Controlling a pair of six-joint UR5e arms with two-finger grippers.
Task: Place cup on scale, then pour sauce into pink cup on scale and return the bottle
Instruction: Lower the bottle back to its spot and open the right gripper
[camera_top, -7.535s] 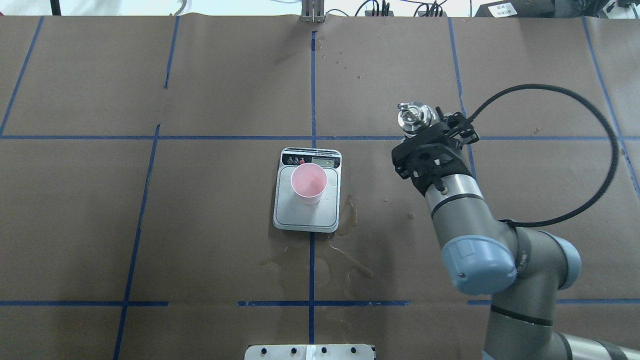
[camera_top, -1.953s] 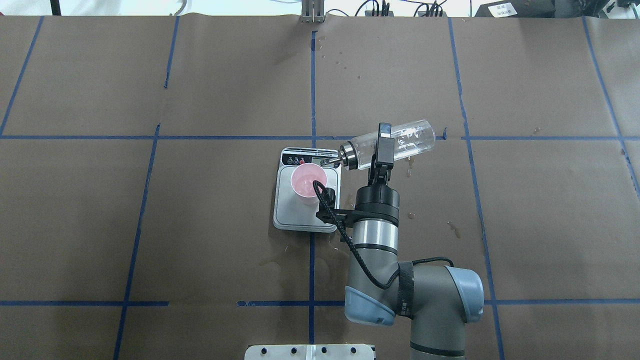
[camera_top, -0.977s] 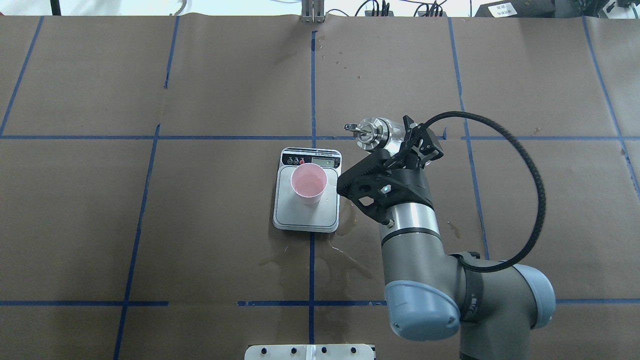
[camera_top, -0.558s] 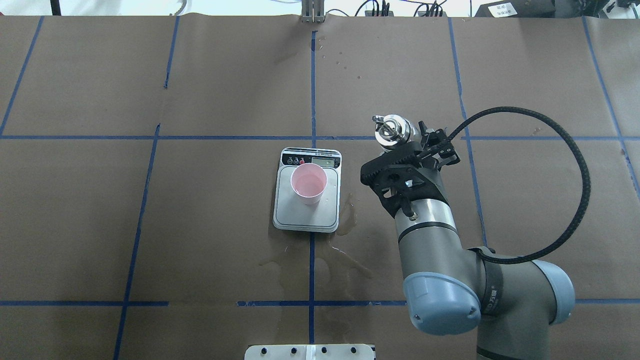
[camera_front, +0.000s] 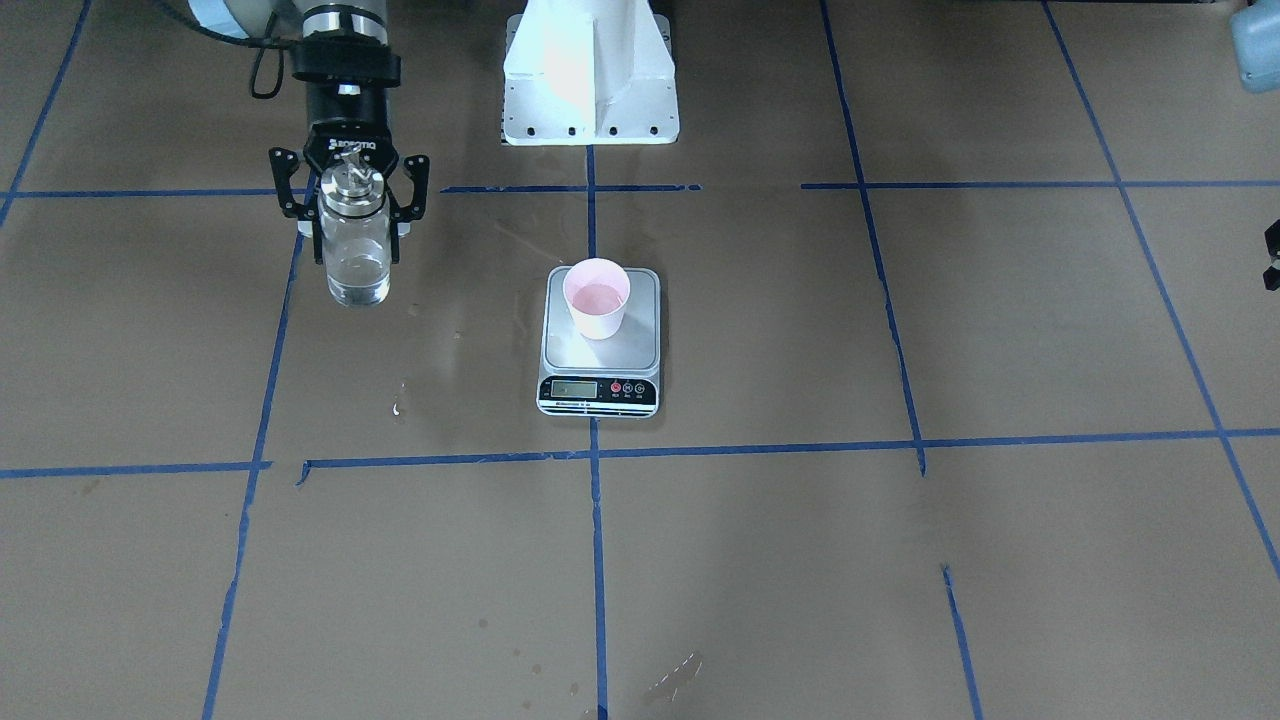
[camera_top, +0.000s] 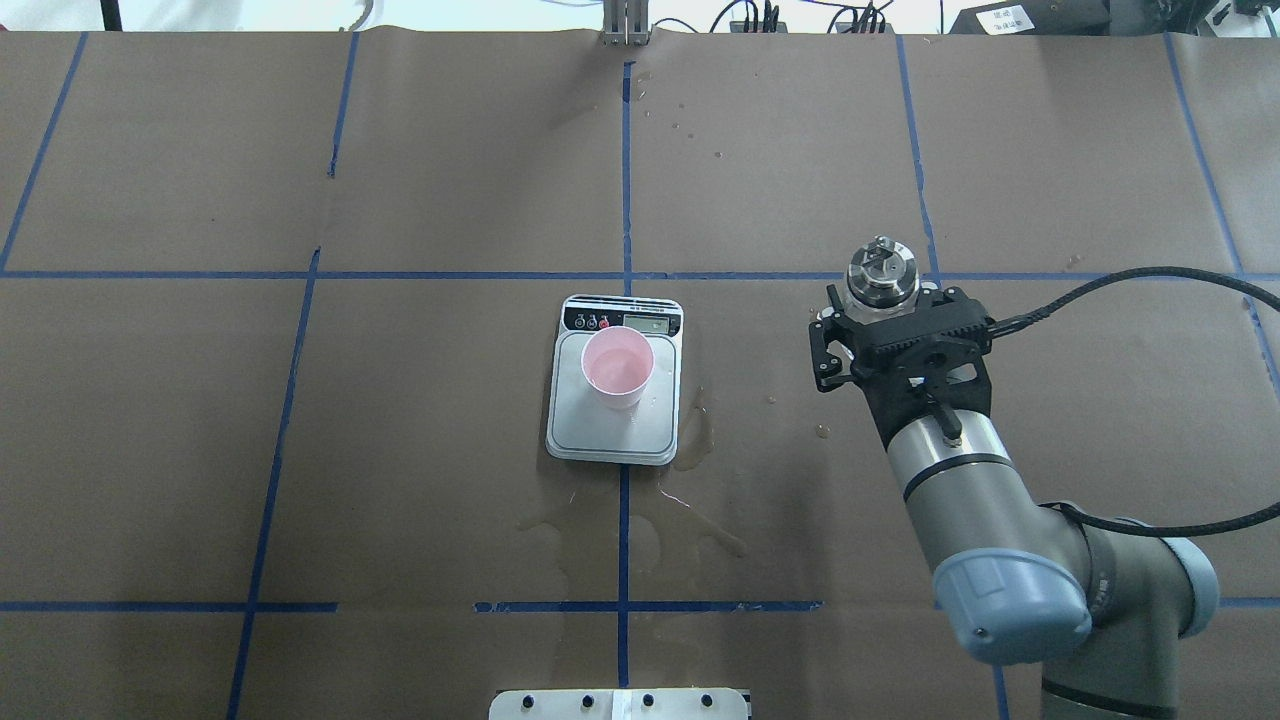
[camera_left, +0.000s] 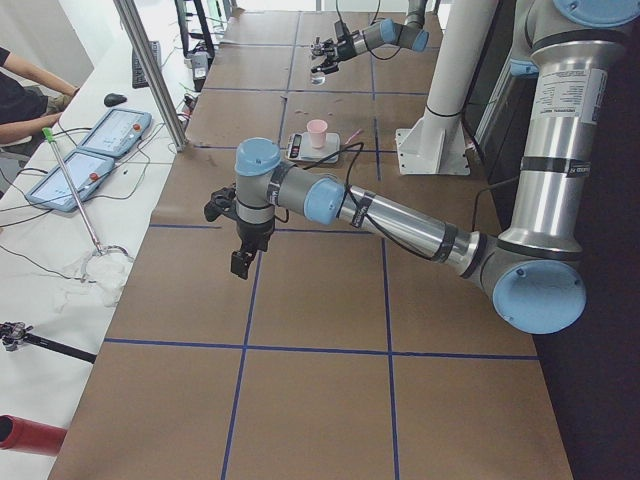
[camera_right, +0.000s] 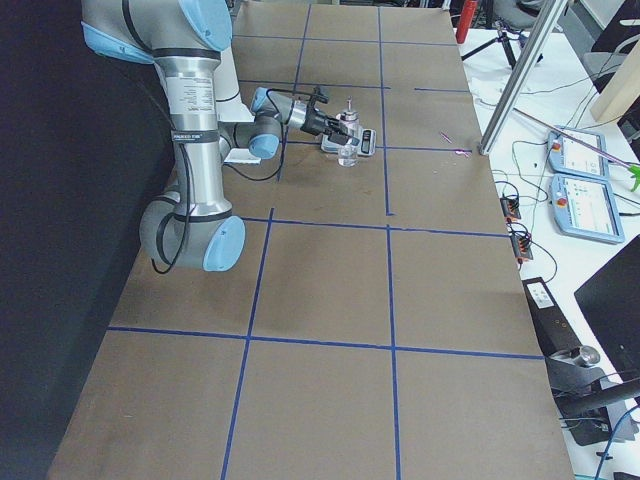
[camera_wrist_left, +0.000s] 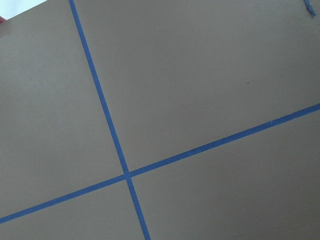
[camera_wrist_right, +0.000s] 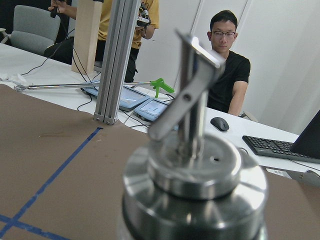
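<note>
My right gripper has the glass bottle. It will put the bottle down on the blue tape line level with the silver scale (camera_front: 276, 352).
The pink cup (camera_top: 618, 365) stands on the silver scale (camera_top: 600, 432) at the table's middle; the same cup (camera_front: 597, 297) sits on the scale's platform (camera_front: 600, 355) in the front-facing view. To the scale's right, my right gripper (camera_top: 885, 305) is shut on the glass bottle (camera_top: 882, 272). The bottle (camera_front: 355, 245) is upright, with clear sauce (camera_front: 357, 278) low inside it and its base well above the paper. Its metal spout (camera_wrist_right: 192, 85) fills the right wrist view. My left gripper (camera_left: 240, 262) hangs far off to the left; I cannot tell its state.
Wet stains (camera_top: 700, 430) darken the brown paper right of and in front of the scale. Blue tape lines (camera_wrist_left: 125, 172) grid the table. The robot's white base (camera_front: 590, 70) stands at the near edge. People (camera_wrist_right: 227, 75) and tablets sit beyond the far edge.
The bottle was tipped over the cup two seconds ago. It has since been righted, and my right gripper has carried it rightward, away from the scale.
</note>
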